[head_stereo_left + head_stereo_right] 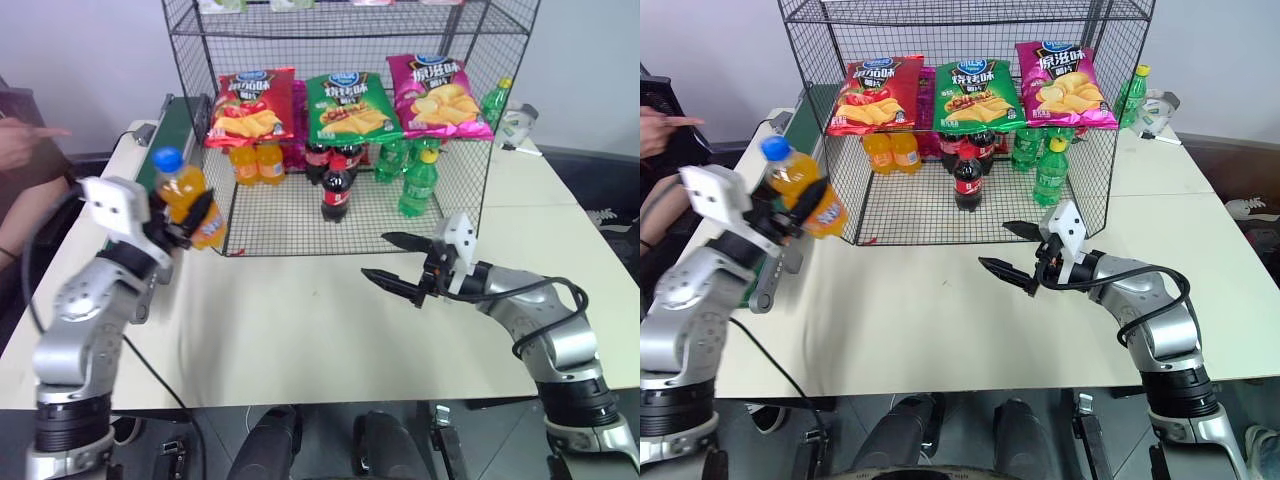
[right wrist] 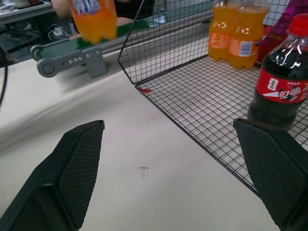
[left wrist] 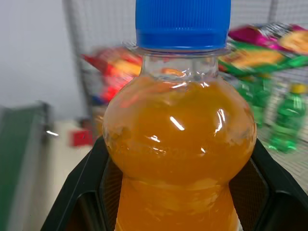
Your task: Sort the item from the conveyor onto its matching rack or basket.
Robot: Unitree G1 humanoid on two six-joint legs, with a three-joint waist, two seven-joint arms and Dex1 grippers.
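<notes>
I need to use my left gripper to release the orange soda bottle on the rack's bottom in front of the other orange bottles [image 1: 261,239].
The item, a small orange soda bottle [image 1: 186,198] with a blue cap, hangs tilted in the air just left of the rack's front left corner. My left gripper [image 1: 192,222] is shut on its body, and its black fingers [image 3: 89,183] press both sides of the bottle [image 3: 178,139]. Behind it, the dark green conveyor [image 1: 176,122] runs along the table's left edge. The tall black wire rack [image 1: 285,228] stands at the middle back. In front of the rack's right half, my right gripper [image 1: 394,258] hovers open and empty over the table, pointing left.
The rack's floor holds orange soda bottles [image 1: 256,162], cola bottles [image 1: 337,186] and green bottles [image 1: 418,180]. Three chip bags [image 1: 345,106] lie on the tier above. A person's hand [image 1: 22,140] is at the far left. A green bottle [image 1: 495,102] stands outside the rack, right.
</notes>
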